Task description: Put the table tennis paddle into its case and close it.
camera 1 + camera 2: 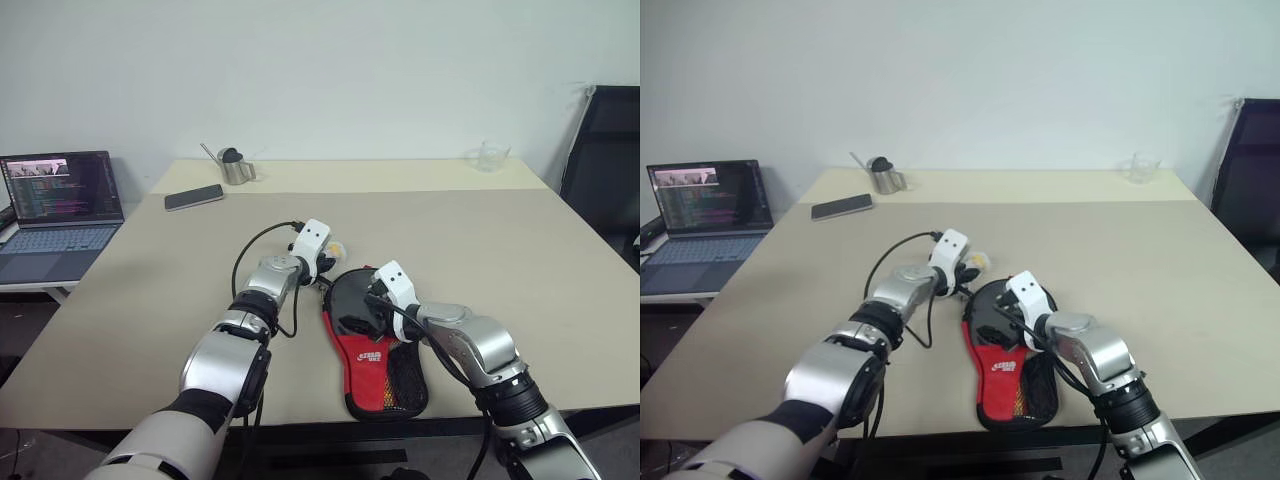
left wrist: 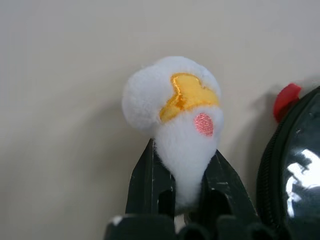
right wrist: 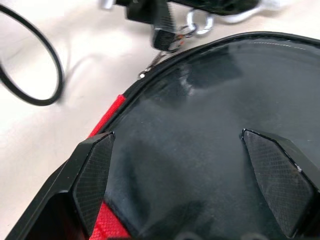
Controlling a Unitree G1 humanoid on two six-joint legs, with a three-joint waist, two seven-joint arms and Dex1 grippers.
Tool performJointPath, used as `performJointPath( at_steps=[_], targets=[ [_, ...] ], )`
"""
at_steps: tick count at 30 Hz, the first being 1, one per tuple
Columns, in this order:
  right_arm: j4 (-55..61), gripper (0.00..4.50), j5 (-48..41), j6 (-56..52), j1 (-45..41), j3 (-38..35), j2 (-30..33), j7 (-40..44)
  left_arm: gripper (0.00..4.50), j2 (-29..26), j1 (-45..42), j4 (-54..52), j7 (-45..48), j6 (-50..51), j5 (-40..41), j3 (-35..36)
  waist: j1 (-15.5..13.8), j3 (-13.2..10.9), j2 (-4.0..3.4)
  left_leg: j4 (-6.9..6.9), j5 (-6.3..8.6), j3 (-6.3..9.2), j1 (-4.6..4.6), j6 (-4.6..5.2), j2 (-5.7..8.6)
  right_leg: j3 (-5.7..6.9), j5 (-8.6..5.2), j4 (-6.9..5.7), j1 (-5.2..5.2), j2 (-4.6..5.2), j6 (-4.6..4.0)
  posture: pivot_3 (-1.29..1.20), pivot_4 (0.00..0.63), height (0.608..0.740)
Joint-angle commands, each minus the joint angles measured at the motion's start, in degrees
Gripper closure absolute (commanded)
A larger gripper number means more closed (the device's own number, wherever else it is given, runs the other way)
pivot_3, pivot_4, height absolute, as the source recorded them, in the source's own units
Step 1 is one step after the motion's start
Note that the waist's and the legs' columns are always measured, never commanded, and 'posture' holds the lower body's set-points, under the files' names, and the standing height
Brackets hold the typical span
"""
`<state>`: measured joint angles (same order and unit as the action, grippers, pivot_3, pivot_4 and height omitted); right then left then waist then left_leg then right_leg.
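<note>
Next, I let go of the white plush charm with my left gripper on the table [image 1: 384, 248], just behind the black round end of the case.
The case [image 1: 372, 352] lies flat near the table's front edge, black on its round end, red with a white logo and mesh toward me. The paddle is hidden. My left gripper [image 2: 184, 150] is shut on a small white plush charm [image 2: 172, 100] with a yellow patch and a pink spot, just off the case's round end [image 2: 295, 165]. A metal ring and zipper pull [image 3: 172, 32] sit at that rim. My right gripper [image 3: 185, 150] hovers open over the case's black face [image 3: 200, 115], one finger [image 3: 92, 175] on each side.
A dark phone [image 1: 194, 197] and a metal cup [image 1: 236, 168] lie at the table's back left, a clear glass [image 1: 492, 155] at the back right. A laptop [image 1: 60, 210] stands off the left side, a black chair [image 1: 605, 170] on the right.
</note>
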<state>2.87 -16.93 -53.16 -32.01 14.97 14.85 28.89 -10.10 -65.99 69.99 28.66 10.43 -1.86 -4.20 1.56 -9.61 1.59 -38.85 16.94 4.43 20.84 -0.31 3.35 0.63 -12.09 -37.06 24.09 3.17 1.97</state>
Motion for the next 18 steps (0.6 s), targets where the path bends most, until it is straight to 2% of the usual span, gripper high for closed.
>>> performJointPath(
  at_steps=[1, 8, 18],
  targets=[
    [2.7, 0.0, -1.26, -3.92, 3.18, 4.37, 0.77, 3.1, 4.39, 2.01, -4.8, 3.02, -5.36, -3.57, -2.54, -0.22, -0.01, 0.0, 0.0, 0.0, 0.0, 0.01, 0.0, 0.0, 0.0, 0.01, -0.01, 0.0, 0.0, 0.0, 0.01, 0.0, 0.15, 0.74],
    [5.13, 0.0, -0.86, -6.13, 3.92, 4.74, 1.66, 4.08, 4.39, 4.35, -7.45, 6.91, -15.38, -9.79, -13.22, -7.15, 0.1, -0.01, 0.01, 0.02, 0.0, 0.0, 0.01, 0.0, 0.0, 0.01, -0.03, 0.01, 0.01, -0.02, 0.05, 0.0, 0.15, 0.74],
    [7.46, 0.0, -1.84, -8.87, 5.21, 4.1, 1.47, 4.2, 4.39, 7.38, -10.38, 8.6, -21.3, -12.37, -22.56, -12.74, -0.08, -0.01, 0.02, 0.03, 0.01, 0.01, 0.05, 0.0, 0.05, 0.05, -0.07, 0.06, 0.01, -0.02, 0.11, 0.0, 0.15, 0.74]
  ],
)
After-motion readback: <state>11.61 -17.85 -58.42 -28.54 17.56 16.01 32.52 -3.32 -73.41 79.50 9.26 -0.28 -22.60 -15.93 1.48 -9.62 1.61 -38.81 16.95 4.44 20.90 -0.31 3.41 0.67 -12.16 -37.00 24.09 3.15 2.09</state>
